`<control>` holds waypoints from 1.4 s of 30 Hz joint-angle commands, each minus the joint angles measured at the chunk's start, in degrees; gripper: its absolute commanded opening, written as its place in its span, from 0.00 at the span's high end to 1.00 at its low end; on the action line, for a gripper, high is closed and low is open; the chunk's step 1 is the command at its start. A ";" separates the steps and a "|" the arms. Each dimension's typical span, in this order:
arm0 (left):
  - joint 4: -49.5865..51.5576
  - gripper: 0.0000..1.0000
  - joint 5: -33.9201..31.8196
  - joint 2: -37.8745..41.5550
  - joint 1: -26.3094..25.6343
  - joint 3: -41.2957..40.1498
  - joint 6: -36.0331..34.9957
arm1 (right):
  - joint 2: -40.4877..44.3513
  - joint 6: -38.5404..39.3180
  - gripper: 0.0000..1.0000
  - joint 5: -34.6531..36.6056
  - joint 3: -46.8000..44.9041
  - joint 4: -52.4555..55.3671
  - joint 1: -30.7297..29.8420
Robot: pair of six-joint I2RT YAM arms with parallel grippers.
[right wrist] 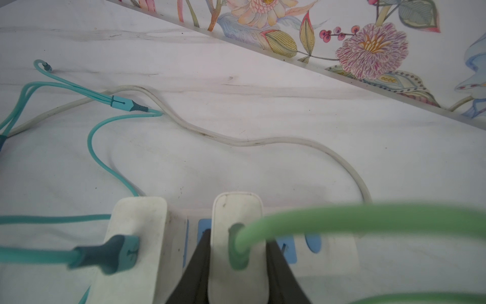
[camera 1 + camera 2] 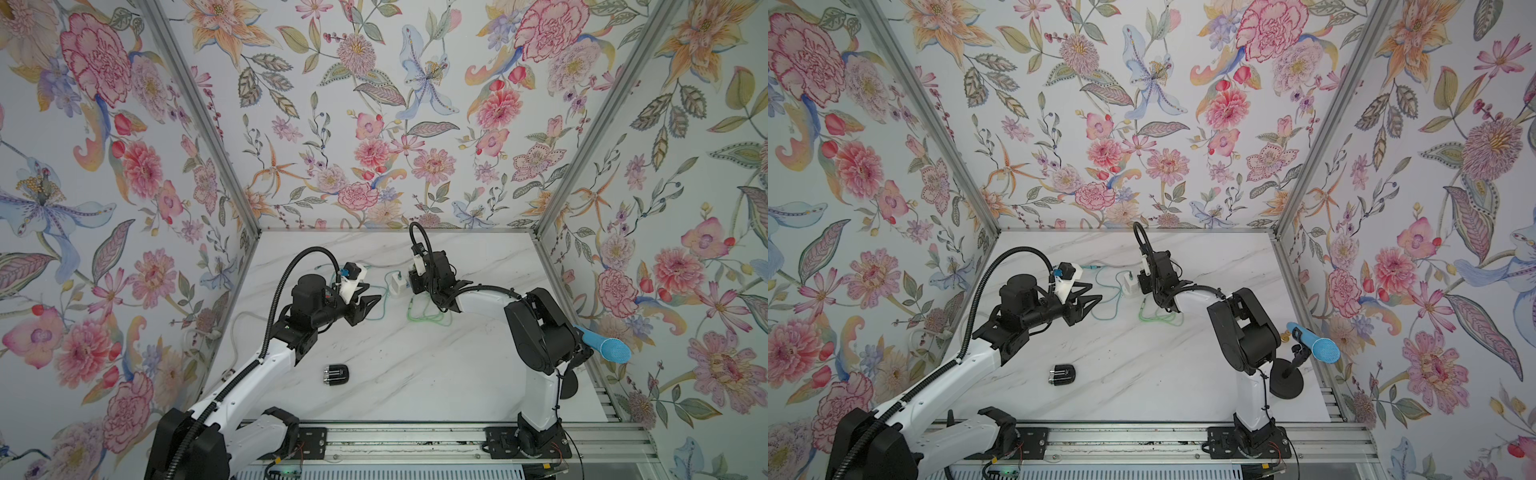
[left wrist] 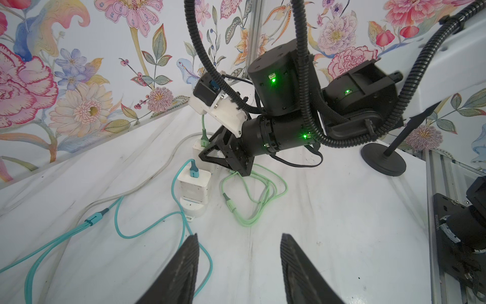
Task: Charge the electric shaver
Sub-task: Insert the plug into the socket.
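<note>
Next, my right gripper will lower and release the white charger adapter, which it still holds just above the power strip now, on the power strip's blue socket (image 2: 404, 287) (image 1: 223, 242) next to the teal cable's adapter.
The electric shaver (image 2: 336, 374) (image 2: 1063, 374), small and black, lies alone on the white marble table near the front. My left gripper (image 2: 373, 301) (image 3: 239, 237) hovers open above the table with nothing between its fingers, short of the chargers. My right gripper (image 1: 238, 263) is shut on a white charger adapter (image 1: 236, 210) (image 3: 197, 147) that it holds just above the power strip (image 1: 331, 252). A light green cable (image 1: 368, 218) is plugged into that adapter; its loose coil (image 2: 428, 318) (image 3: 260, 200) lies on the table, its free plug (image 3: 228, 202) lying bare.
A second white adapter (image 3: 194, 185) with a teal cable (image 3: 131, 231) sits on the same strip, whose white cord (image 1: 236, 142) trails off toward the left wall. A blue microphone (image 2: 1320, 349) on a black stand (image 2: 1285, 380) is at the right edge. Floral walls enclose three sides.
</note>
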State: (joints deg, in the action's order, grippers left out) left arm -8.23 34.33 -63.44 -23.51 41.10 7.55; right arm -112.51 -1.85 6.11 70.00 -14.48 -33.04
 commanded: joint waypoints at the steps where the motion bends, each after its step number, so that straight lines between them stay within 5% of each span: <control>1: -0.74 0.47 1.68 0.00 0.99 -0.13 0.36 | -1.35 -1.05 1.00 0.91 -0.52 -1.73 -0.45; 14: -3.29 0.47 -0.50 1.86 1.74 -2.39 2.45 | -3.46 -3.72 1.00 5.04 -0.55 5.15 -2.34; 28: -7.81 0.46 -13.27 7.30 2.80 -7.37 8.21 | -5.75 -9.65 1.00 10.24 0.90 13.51 -3.79; 35: -5.74 0.43 -15.72 8.44 3.30 -7.49 8.44 | -0.74 -8.21 0.69 3.70 7.14 21.94 -5.75; 42: -5.39 0.42 -16.88 9.43 3.38 -7.51 8.59 | 5.79 -5.83 0.58 0.16 8.25 27.85 -6.17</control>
State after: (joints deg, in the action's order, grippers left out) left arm -13.76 18.79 -55.02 -20.88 34.15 15.51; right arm -110.83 -8.56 9.30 77.73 7.92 -39.29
